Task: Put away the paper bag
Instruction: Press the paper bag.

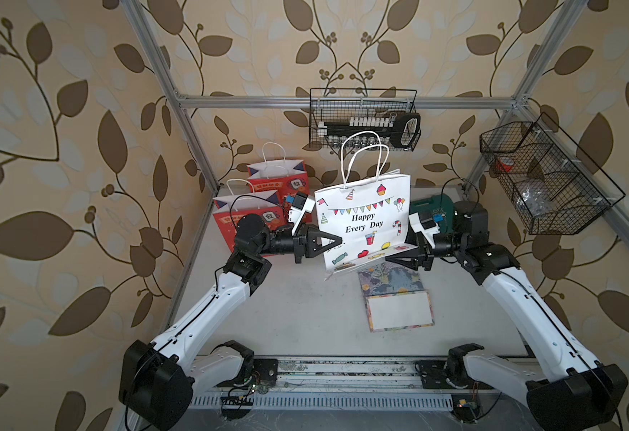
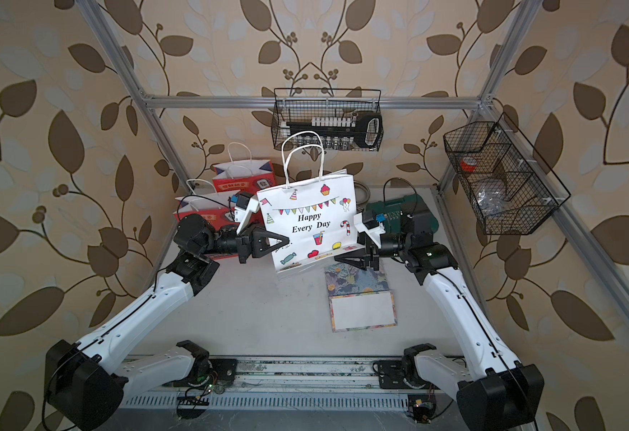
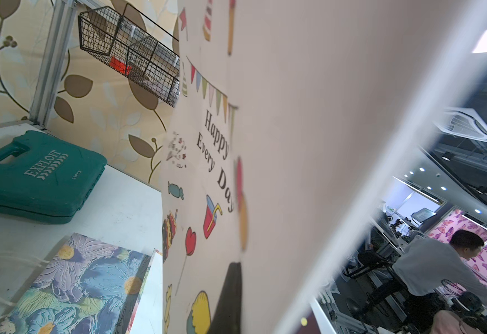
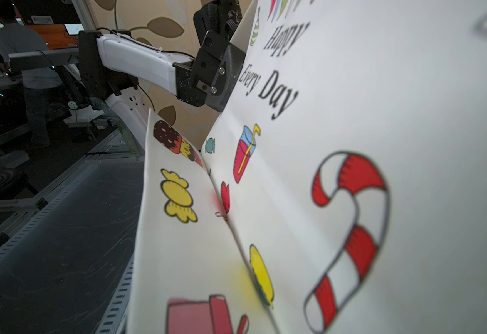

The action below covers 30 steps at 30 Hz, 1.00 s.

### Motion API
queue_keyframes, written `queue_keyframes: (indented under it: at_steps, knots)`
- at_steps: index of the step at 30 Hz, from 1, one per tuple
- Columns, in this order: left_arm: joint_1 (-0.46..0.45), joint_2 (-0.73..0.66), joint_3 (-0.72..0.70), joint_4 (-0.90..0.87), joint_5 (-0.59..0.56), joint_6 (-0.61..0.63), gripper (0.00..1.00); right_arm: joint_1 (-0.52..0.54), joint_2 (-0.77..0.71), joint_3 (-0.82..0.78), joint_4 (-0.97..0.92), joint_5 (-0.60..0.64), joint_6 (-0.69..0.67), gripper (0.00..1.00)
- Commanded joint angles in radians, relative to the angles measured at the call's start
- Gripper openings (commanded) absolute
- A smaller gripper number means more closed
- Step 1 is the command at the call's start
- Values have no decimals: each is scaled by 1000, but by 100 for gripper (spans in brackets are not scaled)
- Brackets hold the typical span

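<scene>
The finger of my left gripper is on the bag's printed side where the bottom flap has to fold up, so my left gripper should open and pinch flap and printed side together [image 1: 335,271].
The white paper bag [image 1: 361,224] printed "Happy Every Day" is held upright and slightly tilted in the air above mid-table in both top views, handles up. My left gripper [image 1: 337,240] is shut on the bag's left edge; one dark finger [image 3: 227,297] lies flat against the printed face of the bag [image 3: 279,144]. My right gripper [image 2: 339,258] reaches in at the bag's lower right corner, under the folded-out bottom flap. The bag [image 4: 352,115] fills the right wrist view and hides those jaws, so how they stand does not show.
Two red paper bags [image 1: 279,179] [image 1: 245,220] stand at the back left. A floral bag [image 1: 395,294] lies flat in front of the white one. A green tool case [image 1: 432,212] sits back right. Wire baskets hang at the back [image 1: 365,119] and right [image 1: 544,179].
</scene>
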Motion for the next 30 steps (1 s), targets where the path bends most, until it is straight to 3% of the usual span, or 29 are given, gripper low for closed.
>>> queue_keyframes:
  at_steps: [1, 5, 8, 10, 11, 14, 16, 17, 20, 23, 24, 27, 30]
  knots:
    - [-12, 3, 37, -5, 36, 22, 0, 12, -4, 38, 50, -32, 32, 48]
    - [-12, 8, 43, -41, 33, 55, 0, 12, -10, 41, 51, -56, 51, 33]
    - [-12, -4, 62, -164, -12, 163, 0, 12, -10, 43, 50, -85, 75, 18]
    - [-12, -16, 74, -233, -65, 239, 1, 12, -10, 45, 50, -93, 88, 0]
    - [-12, -24, 78, -264, -103, 273, 5, 12, -10, 47, 50, -94, 92, 0]
    - [-12, -57, 72, -279, -196, 325, 44, 11, -14, 44, 65, -80, 111, 0]
    - [-12, -89, 61, -292, -307, 348, 77, 10, -21, 48, 69, -53, 122, 0]
    - [-12, -114, 46, -300, -386, 368, 85, 9, -24, 49, 70, -29, 129, 0]
    - [-12, -219, -33, -296, -729, 419, 99, 6, -37, 57, 69, 67, 146, 0]
    - [-12, -311, -115, -321, -1018, 466, 99, 4, -49, 66, 61, 164, 154, 0]
    - [-12, -333, -135, -339, -1045, 481, 99, 5, -49, 69, 59, 176, 156, 0]
    - [-12, -364, -178, -377, -925, 493, 99, 12, -44, 85, 62, 178, 168, 0]
    - [-12, -320, -197, -374, -623, 467, 99, 43, -34, 101, 61, 173, 170, 0]
